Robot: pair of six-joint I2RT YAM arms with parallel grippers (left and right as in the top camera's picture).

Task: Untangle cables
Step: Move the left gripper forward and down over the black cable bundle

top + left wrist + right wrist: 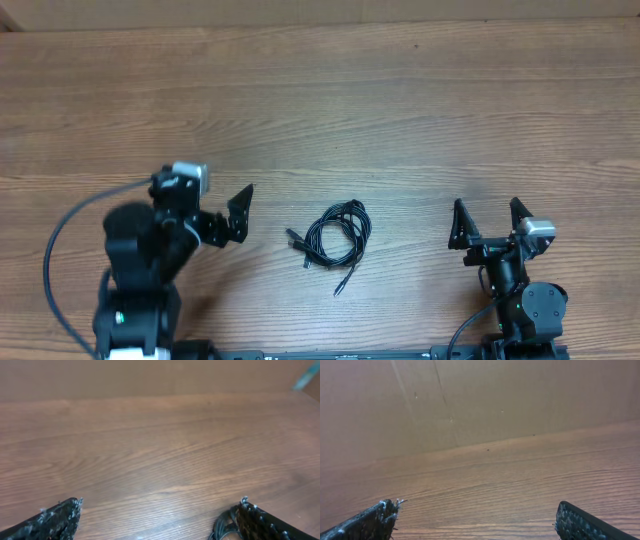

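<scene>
My left gripper is going to close on the cables' looped side [320,224] [216,529] that faces it, grabbing several cords at once just past the thick loose end.
The cables [336,236] lie as one small tangle of thin black cords on the wooden table [330,110], near the front middle, with loose ends trailing left and down. My left gripper [242,213] stands open just left of the tangle, apart from it. In the left wrist view the left gripper [160,506] is open over bare wood, and a bit of the cables [223,527] shows beside its right finger [265,524]. My right gripper [487,206] stands open to the right of the tangle, holding nothing. In the right wrist view the right gripper [477,507] shows only wood between its fingers.
A brown cardboard wall [470,400] rises at the far edge of the table. A small teal object [305,379] shows at the top right of the left wrist view. Both arm bases sit at the table's front edge.
</scene>
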